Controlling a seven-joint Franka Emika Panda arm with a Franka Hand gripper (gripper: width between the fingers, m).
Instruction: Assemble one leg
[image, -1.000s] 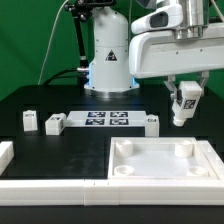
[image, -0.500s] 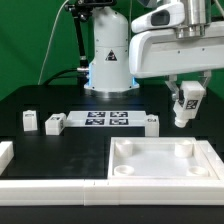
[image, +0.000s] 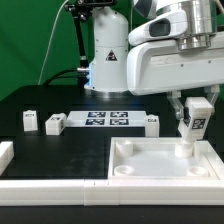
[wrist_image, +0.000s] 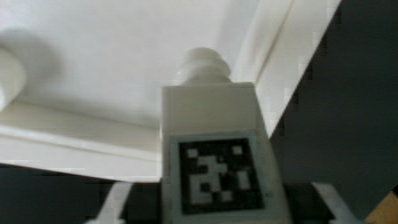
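Observation:
I should use my gripper to set the leg, now held over the tray's far corner, down upright in the white tray's front corner socket (image: 199, 170), farthest away from the other legs.
My gripper (image: 194, 112) is shut on a leg (image: 190, 128), a white block with a black-and-white tag on one face, held upright. Its lower end hangs just over the far right corner of the large white tray-like piece (image: 140, 172). In the wrist view the leg (wrist_image: 215, 140) fills the middle, its narrow tip pointing at the tray's raised rim (wrist_image: 267, 70), with my fingers (wrist_image: 118, 202) on either side. Three other legs lie on the table: two at the exterior view's left (image: 30, 121) (image: 55, 123) and one by the marker board (image: 151, 122).
The marker board (image: 106, 120) lies behind the tray in the middle of the black table. A white part (image: 5, 153) sits at the left edge, and a white rail (image: 50, 186) runs along the front. The robot base (image: 108, 60) stands behind.
My gripper has moved forward with the leg, from above the table behind the tray to over the tray's far right corner.

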